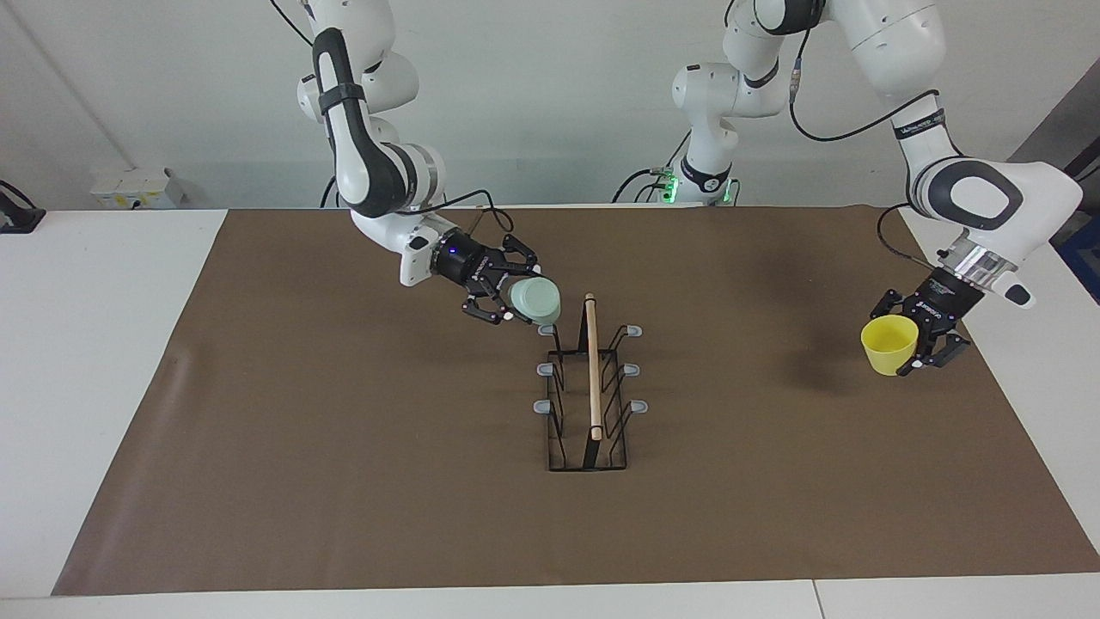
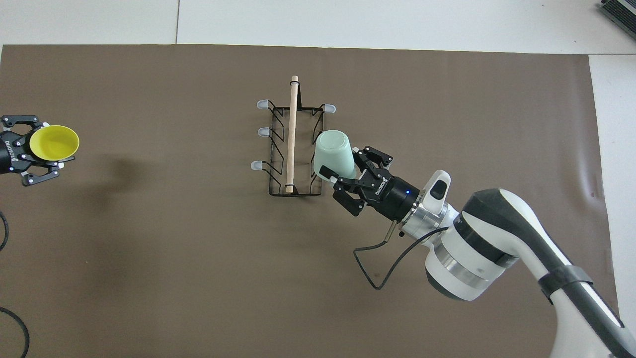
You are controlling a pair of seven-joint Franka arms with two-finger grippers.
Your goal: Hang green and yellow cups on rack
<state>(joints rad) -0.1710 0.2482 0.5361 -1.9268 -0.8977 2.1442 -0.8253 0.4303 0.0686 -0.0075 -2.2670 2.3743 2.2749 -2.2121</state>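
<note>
Next, my right gripper releases the pale green cup, now hanging just above the prongs, on the rack peg (image 2: 320, 171) that is nearest the robots on the gripper's own side.
The black wire rack (image 1: 592, 370) (image 2: 292, 134) with a wooden rod on top stands mid-mat. My right gripper (image 1: 513, 297) (image 2: 346, 171) is shut on the pale green cup (image 1: 535, 300) (image 2: 334, 148). The cup is upside down and tilted, base pointing up. It hangs just above the grey-tipped prongs on the right arm's side of the rack, over the one nearest the robots; whether it touches the prong I cannot tell. My left gripper (image 1: 913, 346) (image 2: 36, 153) is shut on the yellow cup (image 1: 889, 344) (image 2: 53, 142), raised over the mat at the left arm's end.
A brown mat (image 1: 344, 447) (image 2: 174, 258) covers most of the white table (image 1: 94, 361). A black cable (image 2: 382, 263) hangs from the right wrist. A small white box (image 1: 129, 187) sits by the wall.
</note>
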